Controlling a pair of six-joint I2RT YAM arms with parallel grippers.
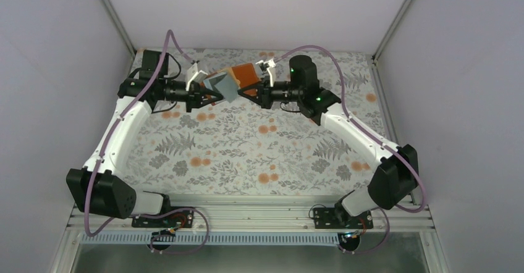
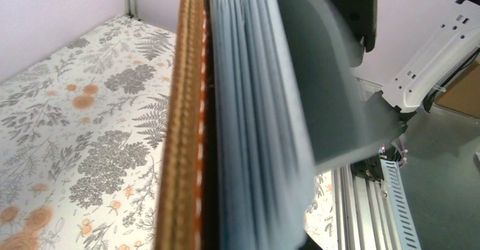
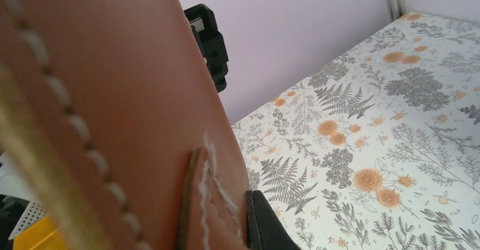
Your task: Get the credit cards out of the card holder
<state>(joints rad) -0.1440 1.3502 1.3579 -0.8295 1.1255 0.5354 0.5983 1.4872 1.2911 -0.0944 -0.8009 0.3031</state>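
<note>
The brown leather outside the pockets is held shut in my right gripper, so I should open it and pinch the grey front pocket's edge (image 1: 232, 89) to get at the cards.
The card holder (image 1: 232, 80) hangs open in the air over the back of the table, rust-brown outside up and pale blue-grey inside towards the left arm. My left gripper (image 1: 209, 92) is shut on its grey left half. My right gripper (image 1: 252, 91) is shut on its brown right half. In the left wrist view the holder (image 2: 249, 125) fills the frame edge-on, showing blue-grey pocket layers and a stitched brown edge. In the right wrist view its brown leather (image 3: 113, 91) presses against my black finger pad (image 3: 269, 224). No credit card shows; they are hidden.
The flowered table cloth (image 1: 247, 149) lies below. White walls with metal corner posts (image 1: 114, 13) close in the back and sides. The metal rail (image 1: 247, 214) with the arm bases runs along the near edge.
</note>
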